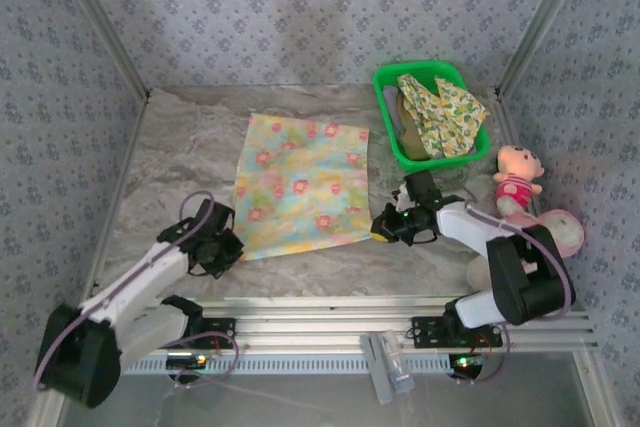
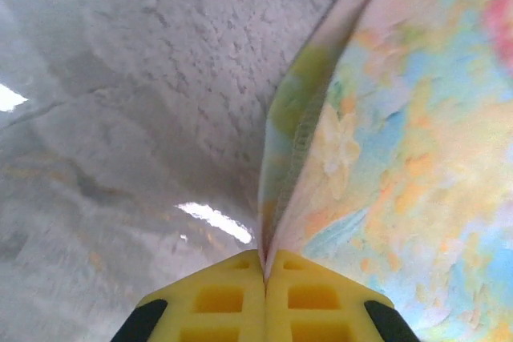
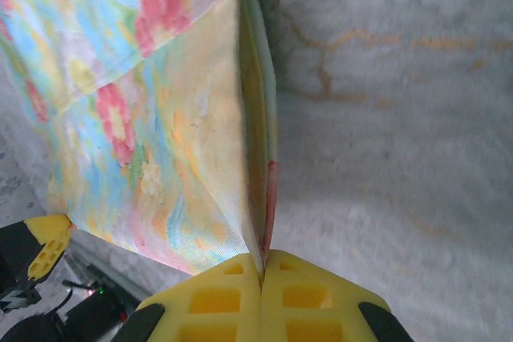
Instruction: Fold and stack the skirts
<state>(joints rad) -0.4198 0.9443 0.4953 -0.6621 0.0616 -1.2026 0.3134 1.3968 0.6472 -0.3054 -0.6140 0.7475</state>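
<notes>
Next, the left gripper releases the floral skirt's near edge at its back corner point(image 1: 247, 116) farthest from the green basket.
A pastel floral skirt point(image 1: 302, 181) lies spread flat on the marble table point(image 1: 190, 137). My left gripper point(image 1: 232, 247) is at its near left corner, and the left wrist view has the yellow jaws shut on the skirt's edge point(image 2: 276, 198). At the near right corner my right gripper point(image 1: 383, 226) is likewise shut on the hem point(image 3: 255, 190). A yellow-green fruit-print skirt point(image 1: 440, 112) lies bunched in the green basket point(image 1: 385, 82), with an olive-khaki skirt point(image 1: 405, 132) partly hidden under it.
The green basket stands at the back right. Pink plush toys point(image 1: 517, 179) lie along the right edge behind my right arm. An aluminium rail point(image 1: 400, 309) runs along the near edge. Patterned walls enclose the table on three sides.
</notes>
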